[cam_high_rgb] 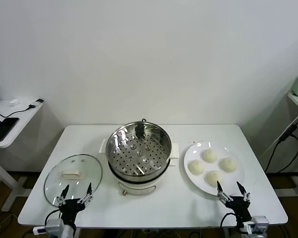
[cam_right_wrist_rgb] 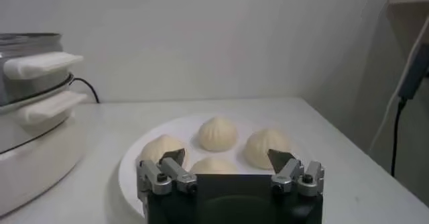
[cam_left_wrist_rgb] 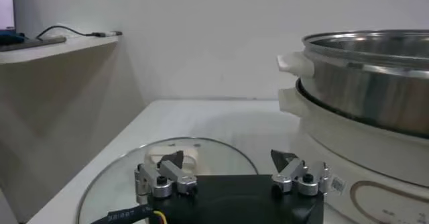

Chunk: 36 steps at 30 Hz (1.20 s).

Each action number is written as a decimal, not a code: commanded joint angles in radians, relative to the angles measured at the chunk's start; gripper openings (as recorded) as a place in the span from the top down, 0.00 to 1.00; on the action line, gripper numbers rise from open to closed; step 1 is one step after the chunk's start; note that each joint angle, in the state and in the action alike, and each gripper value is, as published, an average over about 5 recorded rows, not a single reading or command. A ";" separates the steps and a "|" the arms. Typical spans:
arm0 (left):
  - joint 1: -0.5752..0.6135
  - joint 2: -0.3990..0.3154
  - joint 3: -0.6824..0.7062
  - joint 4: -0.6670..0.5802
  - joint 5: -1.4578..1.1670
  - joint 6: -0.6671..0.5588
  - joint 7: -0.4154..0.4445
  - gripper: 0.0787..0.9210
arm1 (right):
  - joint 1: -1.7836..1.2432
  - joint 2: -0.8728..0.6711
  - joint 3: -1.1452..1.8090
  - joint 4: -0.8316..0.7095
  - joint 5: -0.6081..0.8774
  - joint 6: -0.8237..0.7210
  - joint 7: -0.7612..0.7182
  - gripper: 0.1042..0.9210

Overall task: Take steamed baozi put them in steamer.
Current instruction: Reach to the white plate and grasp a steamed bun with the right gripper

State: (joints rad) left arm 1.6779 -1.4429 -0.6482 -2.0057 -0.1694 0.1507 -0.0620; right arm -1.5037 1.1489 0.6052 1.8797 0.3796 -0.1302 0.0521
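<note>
The baozi nearest the wall on the white plate is next for my right gripper, which should go there and close around that baozi's middle (cam_high_rgb: pixel 209 155) (cam_right_wrist_rgb: pixel 217 134).
Several cream-white baozi (cam_high_rgb: pixel 210 155) lie on a flat white plate (cam_high_rgb: pixel 191 154) at the table's right; the right wrist view shows them too (cam_right_wrist_rgb: pixel 217 134). The steel steamer (cam_high_rgb: pixel 138 148) with its perforated tray stands at the table's middle, with no baozi in it; its side shows in the left wrist view (cam_left_wrist_rgb: pixel 365 84). My right gripper (cam_high_rgb: pixel 232 192) is open and empty at the front edge, just before the plate (cam_right_wrist_rgb: pixel 226 159). My left gripper (cam_high_rgb: pixel 75 193) is open and empty at the front left (cam_left_wrist_rgb: pixel 228 159), over the near rim of the glass lid.
A round glass lid (cam_high_rgb: pixel 73 178) with a white knob lies flat at the table's front left. A side desk (cam_high_rgb: pixel 12 121) with cables stands to the far left. A cable (cam_high_rgb: pixel 283 139) hangs at the far right.
</note>
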 commanded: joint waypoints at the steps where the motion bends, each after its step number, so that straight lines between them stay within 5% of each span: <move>1: -0.003 0.010 0.007 0.005 -0.009 -0.002 0.000 0.12 | 0.348 -0.197 -0.065 -0.076 0.015 -0.183 0.004 0.12; 6: -0.005 0.017 0.010 0.005 -0.016 -0.005 0.000 0.12 | 0.633 -0.406 -0.316 -0.204 0.010 -0.264 -0.104 0.12; 12: -0.010 0.017 0.011 -0.001 -0.019 -0.010 0.000 0.12 | 1.025 -0.669 -0.791 -0.364 -0.108 -0.271 -0.447 0.12; 18: -0.012 0.012 0.015 0.002 -0.020 -0.016 0.000 0.12 | 1.570 -0.753 -1.363 -0.627 -0.188 -0.009 -0.938 0.12; 23: -0.018 0.009 0.019 0.010 -0.020 -0.022 0.001 0.12 | 2.002 -0.667 -1.833 -0.790 -0.184 0.197 -1.214 0.12; 29: -0.019 0.006 0.021 0.012 -0.021 -0.026 0.000 0.12 | 2.160 -0.500 -2.104 -0.836 -0.112 0.127 -1.242 0.12; 36: -0.018 0.006 0.022 0.016 -0.022 -0.027 0.002 0.12 | 2.017 -0.352 -2.084 -0.913 -0.061 0.010 -1.158 0.12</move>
State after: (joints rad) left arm 1.6592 -1.4373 -0.6263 -1.9941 -0.1913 0.1236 -0.0615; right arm 0.3062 0.6742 -1.1336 1.1146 0.2845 -0.0942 -0.9891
